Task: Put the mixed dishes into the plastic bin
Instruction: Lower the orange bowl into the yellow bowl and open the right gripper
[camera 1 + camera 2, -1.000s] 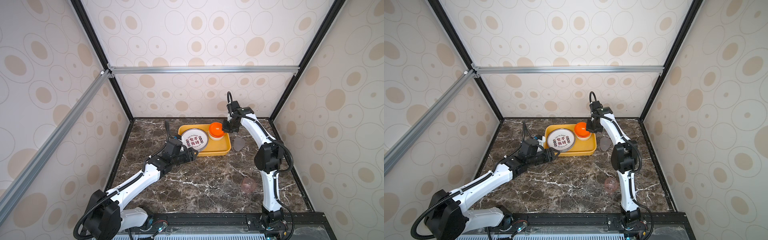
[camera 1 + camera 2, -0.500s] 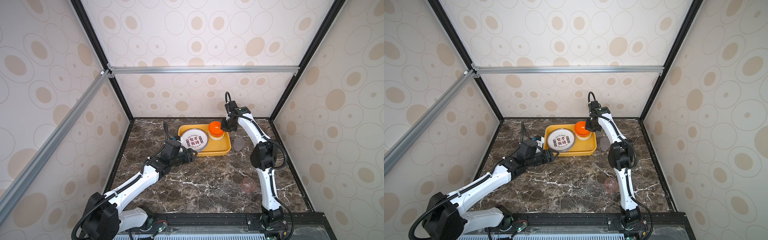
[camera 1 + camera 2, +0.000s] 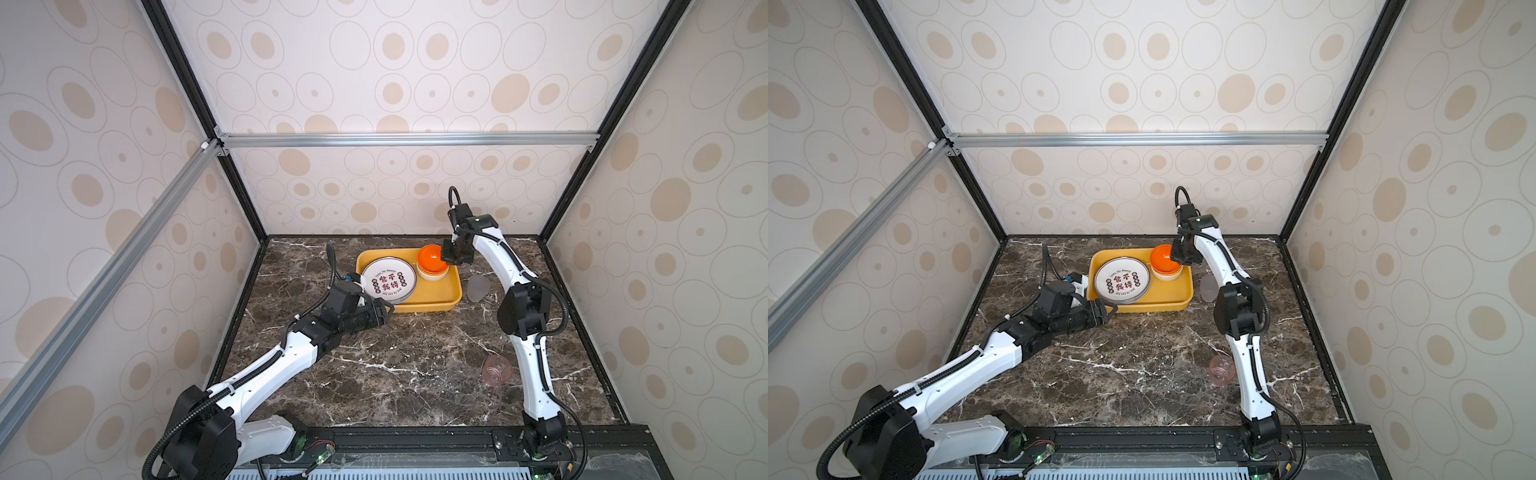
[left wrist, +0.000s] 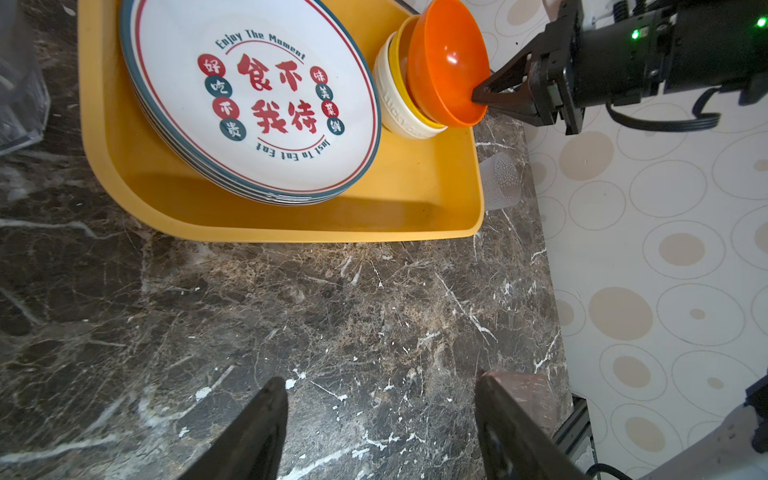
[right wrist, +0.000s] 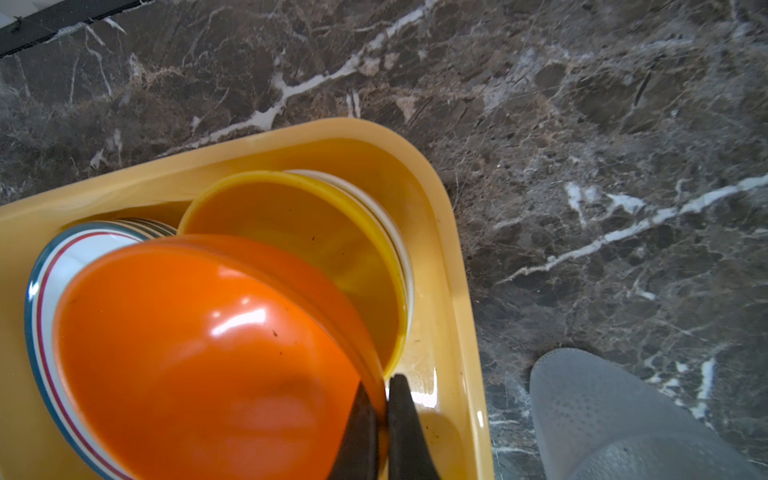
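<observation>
Next, I let go of the orange bowl, now tilted into the yellow bowl, with my right gripper inside the yellow bowl [image 3: 434, 261] [image 5: 293, 280], next to the plates in the bin.
The yellow plastic bin [image 3: 415, 306] [image 3: 1154, 308] [image 4: 291, 224] sits at the back of the marble table. In it lies a stack of white plates with Chinese characters [image 3: 388, 279] [image 3: 1121, 280] [image 4: 249, 95]. Beside the plates a yellow bowl [image 5: 291, 232] is nested in a cream bowl [image 4: 395, 112]. My right gripper [image 3: 446, 259] [image 3: 1179, 258] [image 5: 384, 390] is shut on the rim of an orange bowl [image 3: 432, 255] [image 4: 444, 62] [image 5: 187, 353], which tilts into the yellow bowl. My left gripper [image 3: 384, 309] [image 3: 1106, 309] [image 4: 381, 379] stands open and empty at the bin's front left corner.
A grey cup [image 3: 478, 287] [image 3: 1207, 286] [image 5: 615, 415] stands upright on the table just right of the bin. A pink cup [image 3: 496, 370] [image 3: 1221, 370] stands by the right arm. A clear translucent thing [image 4: 16, 83] is left of the bin.
The right arm's elbow has swung left while the orange bowl stays over the stacked bowls. The left arm has hardly moved.
</observation>
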Controlling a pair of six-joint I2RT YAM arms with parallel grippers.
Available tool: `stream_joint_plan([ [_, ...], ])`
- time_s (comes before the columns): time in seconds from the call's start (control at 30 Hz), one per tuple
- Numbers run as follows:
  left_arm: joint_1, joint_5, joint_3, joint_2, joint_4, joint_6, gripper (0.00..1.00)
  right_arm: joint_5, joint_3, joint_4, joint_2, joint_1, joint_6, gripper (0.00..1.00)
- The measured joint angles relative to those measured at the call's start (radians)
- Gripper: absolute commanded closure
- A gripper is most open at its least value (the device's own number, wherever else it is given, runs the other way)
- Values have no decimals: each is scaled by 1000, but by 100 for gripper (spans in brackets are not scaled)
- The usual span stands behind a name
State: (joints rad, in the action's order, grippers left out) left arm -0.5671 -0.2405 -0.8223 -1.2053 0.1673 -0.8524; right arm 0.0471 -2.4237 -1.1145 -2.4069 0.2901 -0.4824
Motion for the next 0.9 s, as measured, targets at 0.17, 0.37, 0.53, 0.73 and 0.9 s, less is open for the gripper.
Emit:
stream_joint_plan([
  [0.17,1,0,6,2,0,-1,29,-5,-2,0,-4,0,-1,99],
  [0.37,2,0,13,8,0,-4,29,-7,-2,1,-15,0,-7,98],
  [0.53,3,0,14,15,0,-5,29,-7,-2,2,-15,-1,-8,97],
  [0.73,5,0,18,18,0,-8,29,-14,-9,3,-22,-1,-13,96],
  [0.9,5,0,22,19,0,-12,29,-21,-11,12,-35,-1,-26,92],
])
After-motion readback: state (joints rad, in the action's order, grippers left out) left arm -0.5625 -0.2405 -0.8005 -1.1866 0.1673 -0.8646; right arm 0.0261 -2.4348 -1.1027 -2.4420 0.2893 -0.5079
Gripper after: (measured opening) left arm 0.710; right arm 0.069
